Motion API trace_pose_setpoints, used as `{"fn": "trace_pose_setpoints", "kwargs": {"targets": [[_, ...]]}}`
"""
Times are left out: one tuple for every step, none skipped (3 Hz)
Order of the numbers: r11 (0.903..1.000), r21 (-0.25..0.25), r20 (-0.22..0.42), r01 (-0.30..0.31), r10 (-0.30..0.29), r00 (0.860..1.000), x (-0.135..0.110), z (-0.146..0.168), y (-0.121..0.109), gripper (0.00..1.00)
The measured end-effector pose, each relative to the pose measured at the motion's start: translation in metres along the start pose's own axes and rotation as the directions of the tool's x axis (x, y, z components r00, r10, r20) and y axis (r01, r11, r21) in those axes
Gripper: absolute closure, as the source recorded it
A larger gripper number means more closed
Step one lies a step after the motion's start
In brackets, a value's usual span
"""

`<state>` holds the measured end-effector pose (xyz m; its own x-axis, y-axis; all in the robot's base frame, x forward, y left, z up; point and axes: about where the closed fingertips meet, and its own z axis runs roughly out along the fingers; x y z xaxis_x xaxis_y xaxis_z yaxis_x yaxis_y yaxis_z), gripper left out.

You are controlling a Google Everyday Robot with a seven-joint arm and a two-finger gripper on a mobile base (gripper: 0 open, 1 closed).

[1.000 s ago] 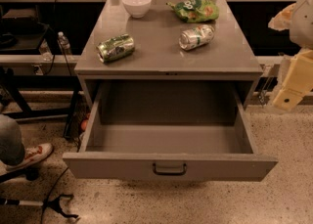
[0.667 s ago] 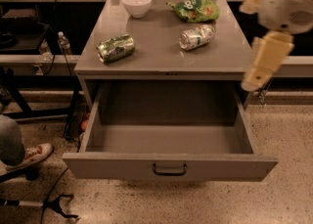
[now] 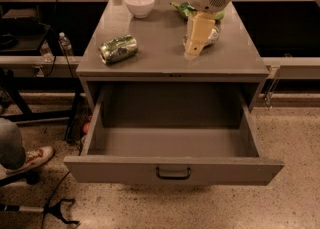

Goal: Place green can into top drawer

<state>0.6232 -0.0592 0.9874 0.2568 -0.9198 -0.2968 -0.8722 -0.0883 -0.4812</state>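
The robot's gripper will next move to the middle of the green can [image 3: 118,49], in front of the white bowl, and close there.
The green can [image 3: 118,49], dark shiny green with yellowish marks, lies on its side on the left part of the grey cabinet top [image 3: 160,53]. The top drawer [image 3: 120,170] is pulled wide open below, with nothing in it, and has a dark handle [image 3: 173,173] at the middle of its front. My gripper [image 3: 192,50] hangs fingers-down over the right part of the cabinet top, well to the right of the green can. It holds nothing that I can see. It covers most of a paler silver-white can [image 3: 214,35].
A white bowl [image 3: 139,4] stands at the back of the cabinet top. A green snack bag [image 3: 183,9] lies behind my arm. A person's leg and shoe [image 3: 31,157] are on the floor at left, beside cables. A water bottle [image 3: 64,44] stands on a left shelf.
My arm has swung in from the right edge to over the right part of the cabinet top, in front of the pale can. The cans and the drawer have not moved.
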Motion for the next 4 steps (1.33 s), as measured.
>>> {"fn": "trace_pose_setpoints", "kwargs": {"targets": [[1.0000,-0.005,0.000,0.004,-0.004,1.000,-0.001,0.003,0.000,0.00],[0.9944,-0.054,-0.007,0.091,-0.092,0.996,-0.015,0.031,-0.012,0.00],[0.9741,-0.119,-0.029,0.192,-0.197,0.980,-0.031,0.073,-0.030,0.00],[0.9522,-0.179,-0.026,0.247,-0.256,0.966,-0.045,0.113,-0.038,0.00]]}}
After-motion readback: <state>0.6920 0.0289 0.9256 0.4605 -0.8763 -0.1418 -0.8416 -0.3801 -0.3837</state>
